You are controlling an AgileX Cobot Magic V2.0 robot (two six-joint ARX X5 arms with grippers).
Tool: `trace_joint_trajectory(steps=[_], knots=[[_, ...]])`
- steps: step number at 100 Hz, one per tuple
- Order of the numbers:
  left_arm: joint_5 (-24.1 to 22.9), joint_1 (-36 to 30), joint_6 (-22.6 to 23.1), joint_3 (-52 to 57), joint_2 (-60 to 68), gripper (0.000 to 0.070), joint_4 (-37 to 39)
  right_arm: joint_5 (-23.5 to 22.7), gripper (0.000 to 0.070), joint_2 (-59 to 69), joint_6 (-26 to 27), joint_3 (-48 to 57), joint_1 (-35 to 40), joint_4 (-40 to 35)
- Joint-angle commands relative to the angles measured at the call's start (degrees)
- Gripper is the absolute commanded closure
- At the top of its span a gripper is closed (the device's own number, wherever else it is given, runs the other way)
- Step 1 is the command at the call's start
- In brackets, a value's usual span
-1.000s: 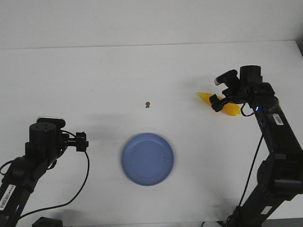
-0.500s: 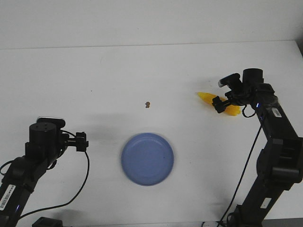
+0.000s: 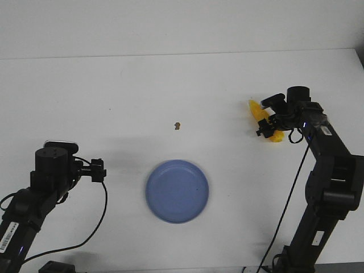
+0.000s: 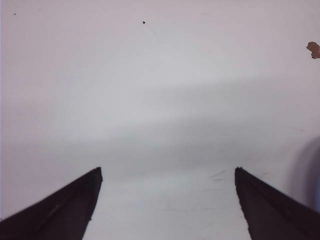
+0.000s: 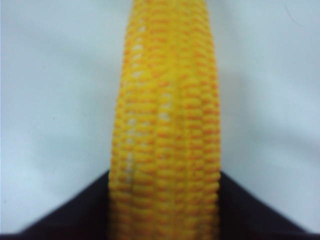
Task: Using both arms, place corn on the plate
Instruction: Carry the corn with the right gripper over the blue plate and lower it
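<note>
Next, the right gripper releases the yellow corn across the middle of the empty blue plate point(image 3: 180, 186).
The yellow corn point(image 3: 256, 111) is at the right of the table, with my right gripper point(image 3: 267, 123) shut on its thick part. Its pointed tip sticks out up and to the left of the fingers. In the right wrist view the corn point(image 5: 167, 115) fills the gap between both black fingers of the right gripper point(image 5: 165, 180) and touches each. The blue plate point(image 3: 177, 191) lies empty in the near middle, well to the left of the corn. My left gripper point(image 3: 98, 170) stands open over bare table to the left of the plate, and in its wrist view nothing lies between the left gripper's point(image 4: 167, 172) fingers.
A tiny brown speck point(image 3: 178, 125) lies on the white table point(image 3: 114, 91) beyond the plate, and the same speck point(image 4: 313, 49) shows in the left wrist view. The table's far edge runs along the back wall.
The corn has turned in the right gripper, its tip now higher and closer to the arm. The right wrist has moved down toward the table. The left arm has not moved.
</note>
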Motion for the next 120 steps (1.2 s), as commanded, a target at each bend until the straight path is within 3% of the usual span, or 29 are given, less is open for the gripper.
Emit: trace_joint_trajectory(steps=[1,17,37,71,95,120], knots=[[-0.2,0.0,-0.4,0.8,0.4,0.0156,0.4,-0.4,0.0571,1.5,1.0,1.3,-0.2,-0.8],[-0.2,0.0,-0.4,0.8,0.4,0.0155,0.4,-4.6,0.0571,0.1,3.3,1.3,-0.3,-1.5],[-0.2,0.0,-0.4,0.8,0.4,0.0155,0.4,-5.8,0.0569,-5.5,4.8,1.3,1.6,-2.1],[-0.2,0.0,-0.4,0.8,0.4,0.0155,0.3,-5.7,0.0569,-17.6,7.1,1.3,14.5,-8.6],[-0.2,0.0,-0.4,0.8,0.4,0.0156,0.3,2.8,0.0568,-20.1,9.7,1.0,27.3,-12.6],[-0.2,0.0,-0.4,0.8,0.4,0.0156,0.2,4.4,0.0568,-20.1,16.0,-3.6,38.5,-10.2]])
